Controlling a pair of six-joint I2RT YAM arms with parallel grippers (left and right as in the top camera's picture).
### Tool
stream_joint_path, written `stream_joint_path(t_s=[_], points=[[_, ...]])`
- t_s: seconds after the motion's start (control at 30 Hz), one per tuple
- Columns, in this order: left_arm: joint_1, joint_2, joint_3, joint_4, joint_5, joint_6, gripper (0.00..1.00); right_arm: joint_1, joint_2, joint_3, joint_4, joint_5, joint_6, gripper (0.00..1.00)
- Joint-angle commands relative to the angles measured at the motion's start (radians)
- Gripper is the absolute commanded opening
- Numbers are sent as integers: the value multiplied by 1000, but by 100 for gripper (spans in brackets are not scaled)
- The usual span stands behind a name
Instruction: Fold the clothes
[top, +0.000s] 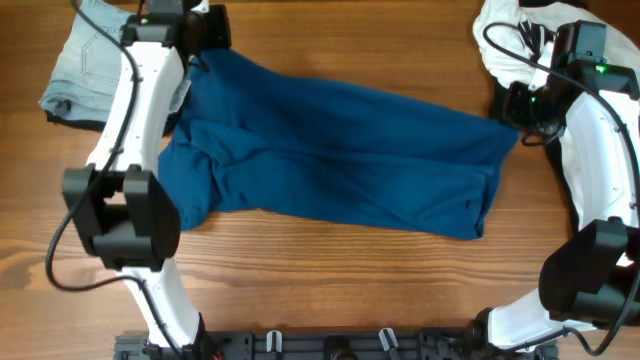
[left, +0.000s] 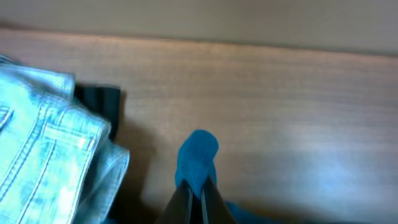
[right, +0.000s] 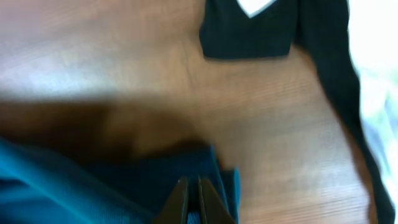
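Next, I let go of the dark-blue shirt's far corner with my left gripper on the shirt's bunched end (top: 189, 171), which is closer to me than the folded jeans.
A large dark-blue shirt (top: 340, 150) lies spread across the middle of the wooden table. My left gripper (top: 205, 50) is shut on the shirt's far left corner; the left wrist view shows a tuft of blue cloth (left: 198, 158) pinched between the fingers (left: 200, 190). My right gripper (top: 515, 110) is shut on the shirt's right edge; the right wrist view shows the closed fingers (right: 193, 186) on the blue cloth (right: 93, 186). A white shirt with black lettering (top: 545, 40) lies bunched at the far right corner, with a black piece (right: 249, 34) next to it.
Folded light-blue jeans (top: 90, 65) lie at the far left corner on something dark, and show in the left wrist view (left: 43, 149). Bare wooden table (top: 350, 270) lies in front of the shirt. The arm bases stand at the front edge.
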Motion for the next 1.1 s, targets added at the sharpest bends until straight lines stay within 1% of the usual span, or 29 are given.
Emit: stream_joint_path(t_s=[0.0, 0.1, 0.17, 0.27, 0.37, 0.47, 0.57, 0.77, 0.9, 1.0, 1.07], points=[[9, -34, 5, -155, -3, -9, 4, -17, -16, 9, -51, -34, 18, 4], [10, -34, 5, -351, -12, -9, 4, -19, -16, 9, -88, -53, 18, 4], [10, -34, 5, -484, -49, -10, 4, -19, -16, 9, -114, -53, 17, 4], [10, -34, 1, -634, -120, -13, 4, -19, -16, 8, -164, -51, 14, 4], [21, -34, -6, -720, -174, -123, 4, -23, -16, -12, -195, -51, 14, 4], [29, -34, -50, -726, -175, -164, 4, -33, -16, -66, -204, -52, 14, 4], [29, -34, -124, -719, -177, -164, 4, -42, -16, -111, -211, -79, 14, 4], [57, -34, -300, -612, -183, -167, 4, -42, -16, -140, -235, -96, -4, 4], [83, -34, -390, -540, -183, -167, 4, -43, -16, -222, -180, -47, 43, 4], [119, -34, -443, -498, -183, -167, 4, -70, -16, -329, -77, -48, 48, 4], [141, -34, -460, -481, -183, -167, 4, -104, -16, -369, -25, -47, 70, 4]])
